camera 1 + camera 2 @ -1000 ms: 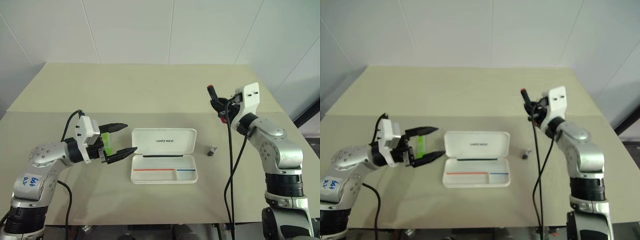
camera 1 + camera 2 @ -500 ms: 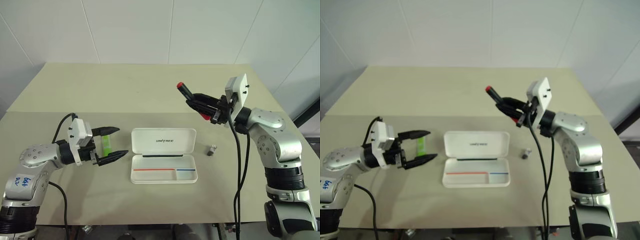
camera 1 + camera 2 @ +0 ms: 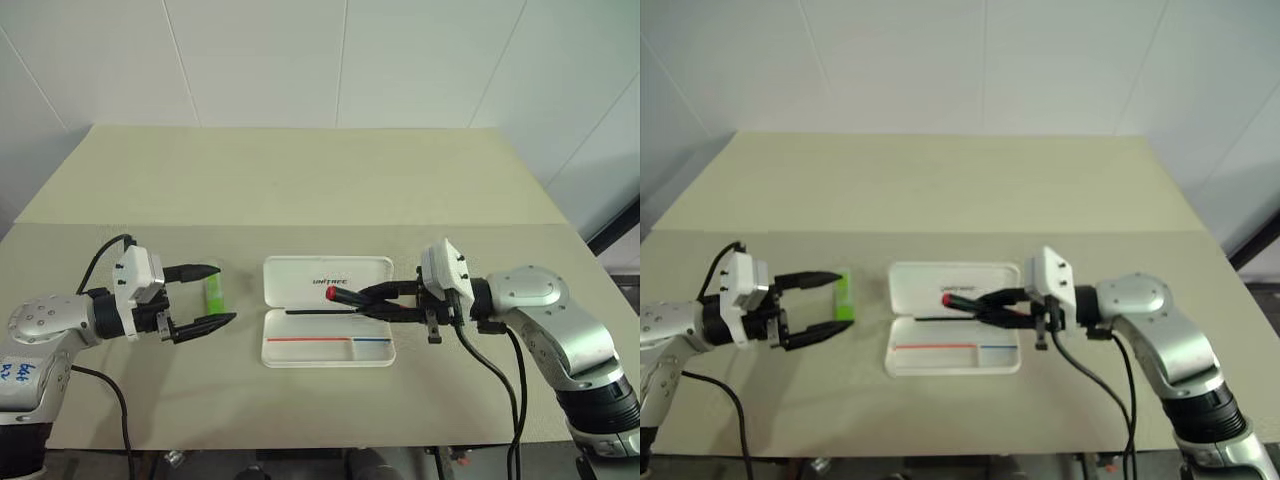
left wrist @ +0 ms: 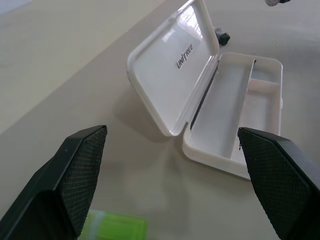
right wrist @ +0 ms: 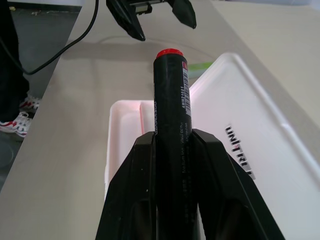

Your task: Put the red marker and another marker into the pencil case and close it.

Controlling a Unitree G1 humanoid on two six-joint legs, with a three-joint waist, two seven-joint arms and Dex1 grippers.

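Note:
My right gripper has the red marker, now level over the hinge line, to put down. It will let go of it in the pencil case tray point(image 3: 321, 321), between the red divider line and the hinge.
The white pencil case point(image 3: 328, 349) lies open at the table's middle, lid point(image 3: 325, 279) tilted up and leaning back. My right gripper point(image 3: 366, 299) is shut on the red marker point(image 3: 340, 296). It holds the marker level over the case's hinge line, red end pointing left. In the right wrist view the marker point(image 5: 171, 100) sticks out beyond the fingers point(image 5: 141, 165) over the tray. The green marker point(image 3: 213, 291) lies on the table left of the case. My left gripper point(image 3: 222, 294) is open, its tips either side of the green marker without touching it; the marker's end point(image 4: 112, 227) shows in the left wrist view.
A small dark cap-like bit point(image 4: 221, 36) lies on the table just beyond the case's right end. The beige table point(image 3: 300, 180) stretches far behind the case, and white walls close it off.
My right arm swung the red marker down and leftward from upright at the right to level over the case. My left gripper drew back to the left, staying open.

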